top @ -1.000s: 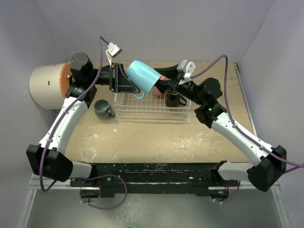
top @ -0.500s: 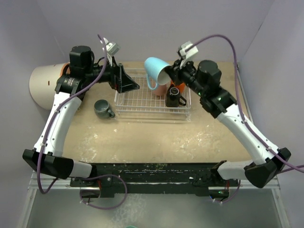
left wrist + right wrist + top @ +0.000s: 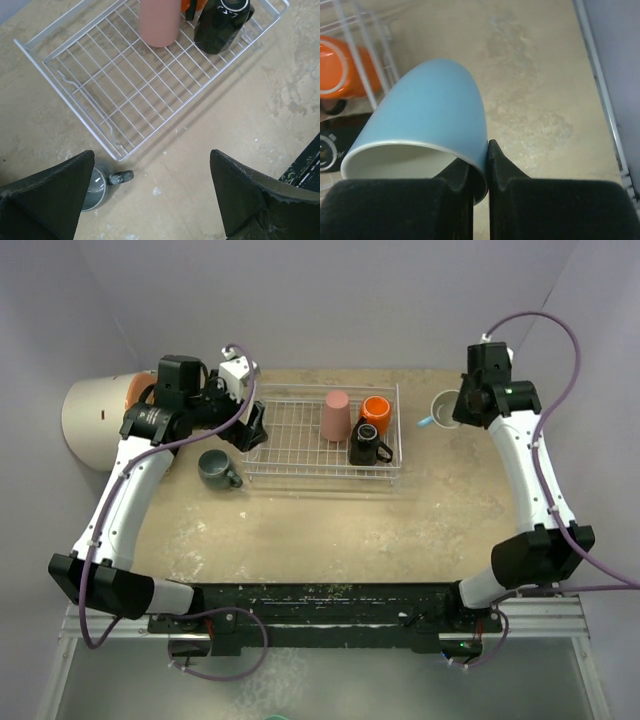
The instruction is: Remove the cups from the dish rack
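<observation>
My right gripper has the light blue mug. Next, I put it down with that gripper on the bare tabletop (image 3: 442, 453) beside the rack, level with the black mug.
The white wire dish rack (image 3: 290, 462) holds a pink tumbler (image 3: 337, 415), an orange mug (image 3: 376, 411) and a black mug (image 3: 366, 447) at its right end. On the table just left of the rack stands a grey-teal mug (image 3: 216, 467). My right gripper (image 3: 462, 408) is shut on the rim of the light blue mug (image 3: 445, 408), right of the rack. In the right wrist view its fingers (image 3: 502, 170) pinch the tilted mug's wall (image 3: 430, 120). My left gripper (image 3: 252, 430) hangs open and empty over the rack's left end. Below it are the rack's (image 3: 100, 95) corner and the grey-teal mug (image 3: 95, 182).
A cream cylinder with an orange face (image 3: 95, 420) lies at the far left beside the left arm. A metal rail (image 3: 600, 85) runs along the table's right edge, close to the purple wall. White specks dot the bare tan tabletop (image 3: 330, 530).
My left gripper let go of the light blue mug, opened and drew back to the left. My right gripper shut on the mug and carried it from above the rack to its right.
</observation>
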You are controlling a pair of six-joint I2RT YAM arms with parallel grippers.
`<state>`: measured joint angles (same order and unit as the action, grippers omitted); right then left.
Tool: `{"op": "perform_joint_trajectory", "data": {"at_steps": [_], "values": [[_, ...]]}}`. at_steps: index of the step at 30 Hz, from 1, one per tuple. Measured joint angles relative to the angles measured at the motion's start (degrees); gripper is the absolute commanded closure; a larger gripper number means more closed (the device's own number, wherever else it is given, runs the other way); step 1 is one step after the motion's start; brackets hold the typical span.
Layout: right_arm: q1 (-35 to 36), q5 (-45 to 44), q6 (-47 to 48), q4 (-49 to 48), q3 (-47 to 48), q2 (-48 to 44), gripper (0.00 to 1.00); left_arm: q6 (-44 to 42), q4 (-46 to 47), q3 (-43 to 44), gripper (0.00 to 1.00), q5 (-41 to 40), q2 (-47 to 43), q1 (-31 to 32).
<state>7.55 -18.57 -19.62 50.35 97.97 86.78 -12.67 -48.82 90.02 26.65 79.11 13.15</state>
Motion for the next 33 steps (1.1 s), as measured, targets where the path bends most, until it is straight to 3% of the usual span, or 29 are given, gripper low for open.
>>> {"op": "perform_joint_trajectory", "data": {"at_steps": [7, 19, 33], "values": [[-6.9, -1.5, -5.7, 4.0, 0.0, 5.2, 1.00, -3.5, -0.2, -1.2, 0.01, -1.9, -3.1, 0.0], [-10.6, 1.5, -15.5, 13.5, 14.4, 32.5, 1.00, -5.8, -0.2, -5.3, 0.00, -1.4, -5.2, 0.0], [-12.1, 5.0, -18.5, 16.3, 18.2, 37.4, 1.00, -7.4, -1.8, -6.7, 0.00, 0.2, -8.0, 0.0]]}}
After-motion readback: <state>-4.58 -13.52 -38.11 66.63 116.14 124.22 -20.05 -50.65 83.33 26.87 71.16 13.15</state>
